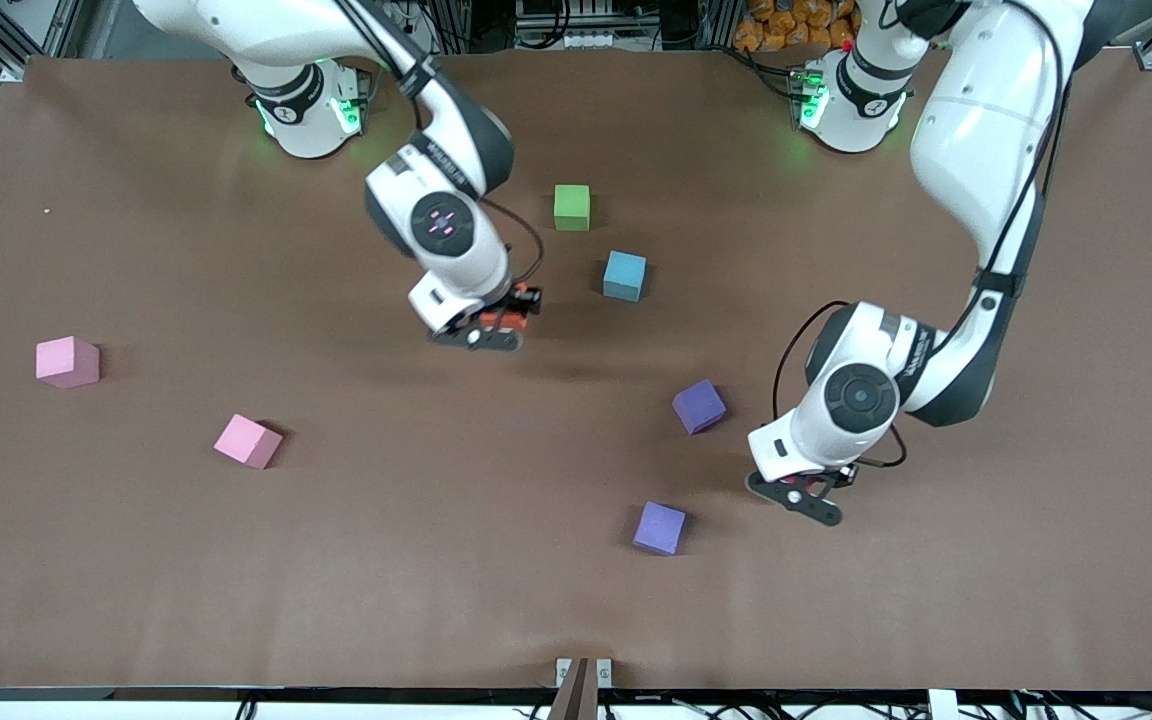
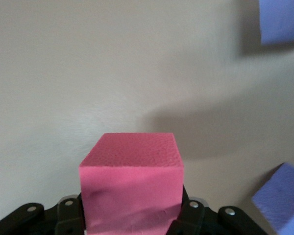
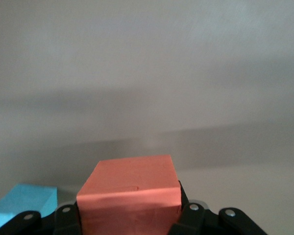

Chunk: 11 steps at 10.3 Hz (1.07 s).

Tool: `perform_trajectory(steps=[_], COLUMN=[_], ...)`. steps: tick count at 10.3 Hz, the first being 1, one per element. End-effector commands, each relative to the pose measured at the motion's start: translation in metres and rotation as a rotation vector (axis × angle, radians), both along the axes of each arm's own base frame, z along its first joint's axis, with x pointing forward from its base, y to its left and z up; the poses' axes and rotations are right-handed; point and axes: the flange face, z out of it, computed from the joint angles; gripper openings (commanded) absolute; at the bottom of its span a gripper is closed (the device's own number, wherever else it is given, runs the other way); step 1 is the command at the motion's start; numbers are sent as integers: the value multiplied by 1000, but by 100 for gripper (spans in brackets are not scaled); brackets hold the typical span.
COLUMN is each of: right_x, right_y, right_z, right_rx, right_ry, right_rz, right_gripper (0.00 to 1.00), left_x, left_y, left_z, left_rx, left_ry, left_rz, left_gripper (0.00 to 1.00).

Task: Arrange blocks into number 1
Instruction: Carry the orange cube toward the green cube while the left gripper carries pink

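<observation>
Next, my right gripper sets the orange block, now over the table's middle, down next to the light blue block, near the green block point(image 1: 563, 252).
My right gripper point(image 1: 496, 325) is shut on the orange block point(image 3: 130, 196) and hangs over the middle of the table, beside the light blue block point(image 1: 625, 275). The green block point(image 1: 571, 207) lies farther from the front camera than the light blue one. My left gripper point(image 1: 808, 492) is shut on the red block point(image 2: 131, 181), low over the table. A dark purple block point(image 1: 699, 405) and a lighter purple block point(image 1: 659, 527) lie close to it, both showing in the left wrist view point(image 2: 281, 19) point(image 2: 281, 198). A corner of the light blue block point(image 3: 22, 200) shows in the right wrist view.
Two pink cubes point(image 1: 67, 361) point(image 1: 247, 441) sit toward the right arm's end of the brown table point(image 1: 436, 580). Both arm bases stand along the edge farthest from the front camera.
</observation>
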Motion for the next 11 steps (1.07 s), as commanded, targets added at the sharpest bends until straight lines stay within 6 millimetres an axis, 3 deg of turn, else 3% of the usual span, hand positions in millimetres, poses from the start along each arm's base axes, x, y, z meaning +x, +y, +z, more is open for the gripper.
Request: perform_trajectory(steps=[1, 3, 5, 8, 11], right_x=[-42, -73, -90, -104, -110], right_y=[21, 41, 53, 65, 69], right_z=[-17, -31, -43, -72, -76], right_rx=[-19, -11, -27, -48, -49], right_ry=[-7, -22, -14, -47, -36], right_rz=[-21, -26, -17, -30, -28], right_gripper=[0, 0, 0, 0, 0], left_x=[-26, -39, -50, -65, -68], left_y=[3, 7, -2, -48, -78], left_z=[47, 72, 79, 68, 88], left_rx=[-40, -103, -142, -148, -187], left_ry=[-25, -21, -9, 5, -26], left_rz=[188, 381, 541, 660, 740], left_gripper=[63, 63, 63, 63, 63])
